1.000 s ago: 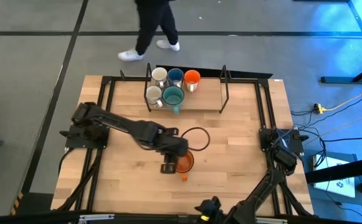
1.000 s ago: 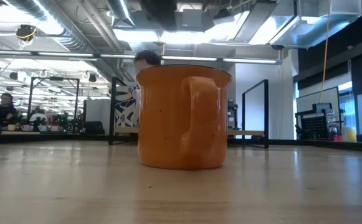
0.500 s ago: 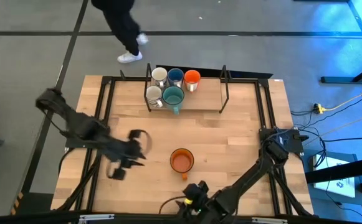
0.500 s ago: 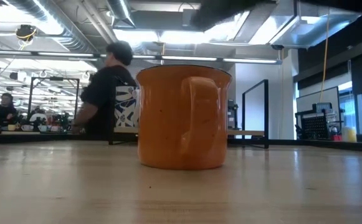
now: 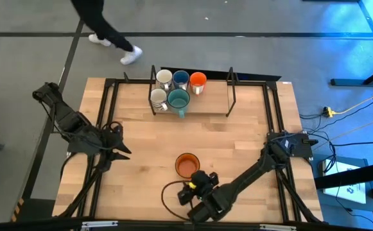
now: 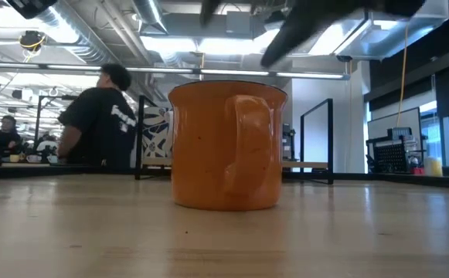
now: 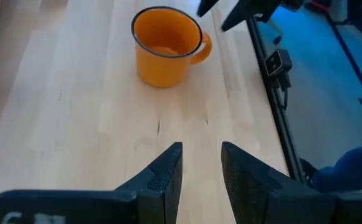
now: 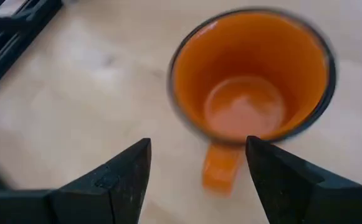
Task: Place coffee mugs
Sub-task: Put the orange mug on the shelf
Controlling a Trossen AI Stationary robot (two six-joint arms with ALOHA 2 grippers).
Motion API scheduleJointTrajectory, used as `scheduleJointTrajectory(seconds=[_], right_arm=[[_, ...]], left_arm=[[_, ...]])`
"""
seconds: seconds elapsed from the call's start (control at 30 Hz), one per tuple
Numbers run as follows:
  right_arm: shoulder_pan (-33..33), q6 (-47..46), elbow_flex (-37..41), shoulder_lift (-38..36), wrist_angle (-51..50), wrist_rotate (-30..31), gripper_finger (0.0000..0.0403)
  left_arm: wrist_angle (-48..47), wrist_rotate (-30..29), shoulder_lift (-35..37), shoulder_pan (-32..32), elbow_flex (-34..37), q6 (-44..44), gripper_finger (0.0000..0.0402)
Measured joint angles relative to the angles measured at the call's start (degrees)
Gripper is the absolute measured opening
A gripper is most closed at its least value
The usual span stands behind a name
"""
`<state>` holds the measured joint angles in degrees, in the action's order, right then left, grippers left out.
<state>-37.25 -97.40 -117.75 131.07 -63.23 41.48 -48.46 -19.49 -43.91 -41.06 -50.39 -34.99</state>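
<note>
The orange mug's handle [image 5: 190, 179] [image 8: 221, 168] points to the near edge of the wooden table, and my right gripper should close on it.
One orange coffee mug [image 5: 187, 165] stands upright on its base on the wooden table, handle [image 6: 252, 147] toward the near edge. Several other mugs sit in the black rack [image 5: 231, 96] at the far edge: a white one [image 5: 164, 77], a dark blue one [image 5: 180, 79], an orange one [image 5: 198, 80], a grey-white one [image 5: 158, 97] and a teal one [image 5: 178, 99]. My right gripper [image 8: 199, 168] hovers open just near of the orange mug [image 8: 252, 74], above its handle [image 8: 220, 167]. My left gripper [image 7: 202, 168] is open and holds nothing, drawn back toward the table's left edge [image 5: 119, 149].
Black frame rails [image 5: 109, 102] run along the table's left, right and far sides. Bare wood lies between the rack and the orange mug. A person [image 6: 100, 123] walks past beyond the far edge.
My left gripper has drawn away from the orange mug toward the table's left edge, leaving the mug standing where it was. My right gripper has come up from the near edge toward the mug's handle side, staying open. The person behind the table has walked leftward.
</note>
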Motion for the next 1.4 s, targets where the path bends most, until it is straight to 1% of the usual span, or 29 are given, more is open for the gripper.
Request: scheduleJointTrajectory(seconds=[0.17, 0.2, 0.27, 0.37, 0.43, 0.5, 0.63, 0.7, 0.83, 0.93, 1.1, 1.17, 1.23, 1.4], right_arm=[[-1.1, -6.9, 0.1, 3.7, -1.3, 5.1, 0.0248], [-1.5, -7.5, 0.1, 4.4, -0.9, 4.5, 0.0248], [-2.5, -8.3, 0.3, 6.0, -1.5, 5.5, 0.0248], [-3.9, -9.0, 0.3, 7.0, -1.8, 9.3, 0.0248], [-4.5, -9.2, 0.2, 7.5, -1.6, 10.6, 0.0248], [-4.6, -9.1, 0.2, 8.5, -1.5, 11.7, 0.0248], [-3.6, -9.0, 0.2, 10.5, -1.2, 16.6, 0.0248], [-3.0, -9.3, 0.2, 11.9, -0.8, 17.4, 0.0248], [-1.9, -13.0, 0.2, 14.4, -0.7, 21.0, 0.0248], [-1.6, -16.4, 0.2, 15.6, -1.5, 21.5, 0.0248], [-1.0, -18.1, 0.7, 15.8, -4.1, 20.9, 0.0246], [-0.6, -19.1, 0.7, 15.8, -5.3, 20.6, 0.0234], [-0.1, -19.5, 0.7, 15.8, -5.8, 20.8, 0.021], [-0.1, -18.9, 0.7, 15.8, -6.1, 21.2, 0.0122]], left_arm=[[0.1, 0.9, 1.9, 0.0, 0.5, 2.5, 0.0105], [0.1, 1.2, 2.1, 0.0, 0.5, 3.1, 0.0105], [0.1, 1.9, 2.4, 0.0, 0.5, 3.8, 0.0105], [0.1, 2.6, 2.5, 0.0, 0.5, 4.6, 0.0105], [0.1, 2.6, 2.5, 0.0, 0.5, 5.5, 0.0105], [0.1, 2.5, 2.5, 0.0, 0.5, 5.6, 0.0105], [0.1, 2.1, 2.4, 0.1, 0.5, 5.6, 0.0105], [0.0, 2.1, 2.4, 0.1, 0.5, 5.6, 0.0105], [0.0, 1.8, 2.4, 0.1, 0.5, 5.6, 0.0106], [0.0, 1.6, 2.4, 0.1, 0.5, 5.4, 0.0106], [0.0, 1.1, 2.4, 0.0, 0.5, 5.1, 0.0106], [0.1, 0.5, 2.4, 0.1, 0.5, 5.1, 0.0105], [0.1, 0.3, 2.4, 0.1, 0.5, 5.1, 0.0106], [0.1, 0.4, 2.3, 0.1, 0.5, 3.8, 0.0105]])
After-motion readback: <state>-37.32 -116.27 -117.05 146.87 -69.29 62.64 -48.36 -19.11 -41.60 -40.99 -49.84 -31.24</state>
